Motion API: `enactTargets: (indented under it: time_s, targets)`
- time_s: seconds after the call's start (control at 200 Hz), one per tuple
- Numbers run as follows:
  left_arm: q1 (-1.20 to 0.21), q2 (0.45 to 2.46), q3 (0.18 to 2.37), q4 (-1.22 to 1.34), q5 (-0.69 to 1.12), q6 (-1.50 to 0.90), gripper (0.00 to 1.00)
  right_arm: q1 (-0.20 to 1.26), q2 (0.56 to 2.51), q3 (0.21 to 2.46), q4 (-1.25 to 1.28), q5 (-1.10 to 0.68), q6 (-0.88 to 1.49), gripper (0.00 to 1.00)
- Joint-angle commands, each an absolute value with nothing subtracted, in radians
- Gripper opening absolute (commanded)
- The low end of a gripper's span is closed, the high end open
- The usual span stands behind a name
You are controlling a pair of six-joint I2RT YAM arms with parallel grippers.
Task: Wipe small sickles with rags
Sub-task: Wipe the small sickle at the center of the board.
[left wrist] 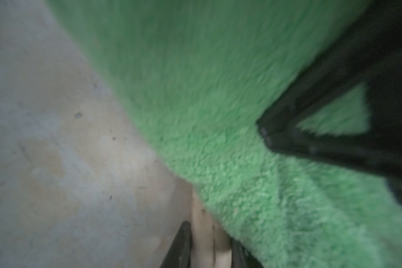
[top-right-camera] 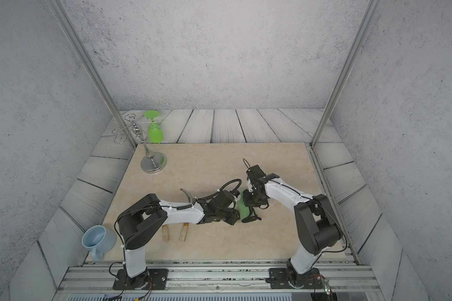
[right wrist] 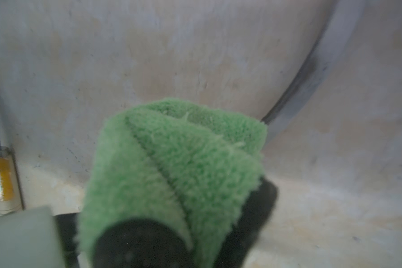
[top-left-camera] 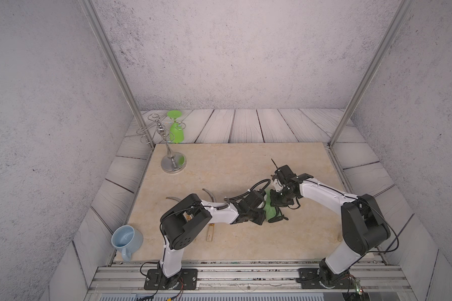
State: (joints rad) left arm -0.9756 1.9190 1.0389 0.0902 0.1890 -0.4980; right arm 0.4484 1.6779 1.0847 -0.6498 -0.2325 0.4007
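The rag crowds my left gripper on the handle, so I should lift the rag clear with my right gripper before my left gripper takes hold again of the handle nearer the blade [left wrist: 203, 213].
My left gripper [left wrist: 210, 241] is shut on the pale wooden handle [left wrist: 204, 215] of a small sickle, near mid-table [top-left-camera: 261, 209]. A fuzzy green rag [right wrist: 183, 162] hides the rest of that sickle. My right gripper [right wrist: 195, 232] is shut on the rag and meets the left one there [top-left-camera: 275, 202]. A curved grey blade [right wrist: 311, 76] runs out past the rag. In both top views the rag [top-right-camera: 244, 206] shows between the grippers, the right one's black finger beside it. Two more small sickles lie under my left arm: blades [top-left-camera: 209, 194] [top-left-camera: 172, 199], handles [top-right-camera: 165, 233] [top-right-camera: 183, 232].
A silver wire glass stand [top-left-camera: 173, 161] stands at the back left of the beige mat [top-left-camera: 219, 166], with an upside-down green glass [top-left-camera: 176, 133] hanging from it. A pale blue mug [top-left-camera: 125, 238] lies at the front left corner. Grey walls and metal posts close in the sides.
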Motion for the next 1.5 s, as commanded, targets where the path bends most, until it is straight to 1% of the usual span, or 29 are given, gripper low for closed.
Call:
enactTargets:
  time_s: [0.0,0.18,0.265,0.5,0.646,0.741,0.796,0.856,0.961,1.106,1.296,1.366,1.491]
  targets:
    - [-0.981,1.924,1.027,0.033,0.204,-0.502,0.12,0.452,1.734,1.086,-0.614,-0.235,0.425,0.18]
    - [-0.98,1.926,1.034,0.009,0.22,-0.498,0.12,0.43,1.765,1.131,-0.656,-0.072,0.404,0.17]
    - [-0.98,1.923,1.04,-0.008,0.228,-0.492,0.12,0.403,1.776,1.164,-0.667,-0.036,0.386,0.17]
    - [-0.979,1.907,1.042,-0.041,0.229,-0.484,0.12,0.36,1.791,1.269,-0.698,-0.068,0.331,0.17]
    - [-0.98,1.908,1.048,-0.05,0.229,-0.483,0.12,0.36,1.734,1.301,-0.724,-0.167,0.318,0.17]
    - [-0.979,1.912,1.055,-0.057,0.229,-0.483,0.13,0.36,1.676,1.308,-0.763,-0.159,0.32,0.18]
    - [-0.979,1.911,1.058,-0.064,0.225,-0.483,0.16,0.36,1.643,1.309,-0.789,-0.128,0.325,0.18]
    - [-0.979,1.907,1.061,-0.071,0.216,-0.485,0.25,0.358,1.599,1.308,-0.817,-0.089,0.328,0.18]
    - [-0.978,1.893,1.061,-0.082,0.202,-0.486,0.39,0.347,1.538,1.307,-0.864,-0.022,0.33,0.19]
    - [-0.978,1.873,1.072,-0.1,0.188,-0.481,0.5,0.314,1.47,1.278,-0.87,-0.005,0.319,0.19]
    - [-0.974,1.9,1.146,-0.151,0.171,-0.442,0.51,0.275,1.43,1.24,-0.851,-0.027,0.319,0.2]
    - [-0.971,1.927,1.185,-0.166,0.173,-0.426,0.48,0.261,1.431,1.239,-0.849,-0.04,0.319,0.2]
    - [-0.964,1.977,1.248,-0.189,0.185,-0.406,0.46,0.231,1.442,1.246,-0.833,-0.068,0.32,0.19]
